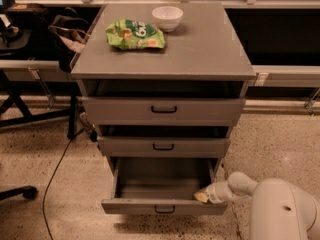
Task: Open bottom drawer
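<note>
Next, my gripper releases the bottom drawer's front panel above the floor [164, 220], at the panel's right end, well to the side of the drawer's black handle.
The bottom drawer [165, 207] of the grey cabinet is pulled far out, its inside showing bare, with a small black bar handle on its front. My gripper [202, 196] is at the drawer's right front corner, its tip at the top edge of the front panel, just inside the drawer. My white arm [280, 209] reaches in from the lower right.
The top drawer [164, 110] and middle drawer [163, 146] stand slightly out. On the cabinet top [210, 49] lie a green chip bag [135, 34] and a white bowl [167, 17]. A black cable [55, 174] runs over the floor at left, with chair legs [17, 191] beyond.
</note>
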Controlling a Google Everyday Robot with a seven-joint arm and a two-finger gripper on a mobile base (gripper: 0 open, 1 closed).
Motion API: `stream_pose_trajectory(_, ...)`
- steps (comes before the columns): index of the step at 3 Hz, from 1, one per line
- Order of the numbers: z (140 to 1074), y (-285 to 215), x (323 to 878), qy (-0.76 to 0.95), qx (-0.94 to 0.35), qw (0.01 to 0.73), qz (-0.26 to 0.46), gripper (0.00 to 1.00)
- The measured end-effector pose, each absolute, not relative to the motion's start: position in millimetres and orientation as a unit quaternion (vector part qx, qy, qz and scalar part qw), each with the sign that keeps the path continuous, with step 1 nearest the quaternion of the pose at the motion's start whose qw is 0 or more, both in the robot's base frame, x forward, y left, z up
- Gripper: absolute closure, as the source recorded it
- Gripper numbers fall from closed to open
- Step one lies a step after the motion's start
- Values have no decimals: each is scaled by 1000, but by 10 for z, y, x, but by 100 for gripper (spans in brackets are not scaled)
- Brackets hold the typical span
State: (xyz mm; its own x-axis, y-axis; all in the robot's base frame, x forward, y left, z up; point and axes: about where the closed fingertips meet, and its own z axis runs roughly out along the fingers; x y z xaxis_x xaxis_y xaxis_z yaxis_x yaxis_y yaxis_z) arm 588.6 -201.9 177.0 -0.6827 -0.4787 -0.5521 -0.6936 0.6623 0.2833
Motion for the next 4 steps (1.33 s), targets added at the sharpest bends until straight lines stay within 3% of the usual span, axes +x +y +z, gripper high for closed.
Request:
stream_pose_trajectory(3,1781,-2040,5626,876,-328,229,270,100)
stream_pose_trajectory(4,1788,-2025,5264,864,-322,242,303,100)
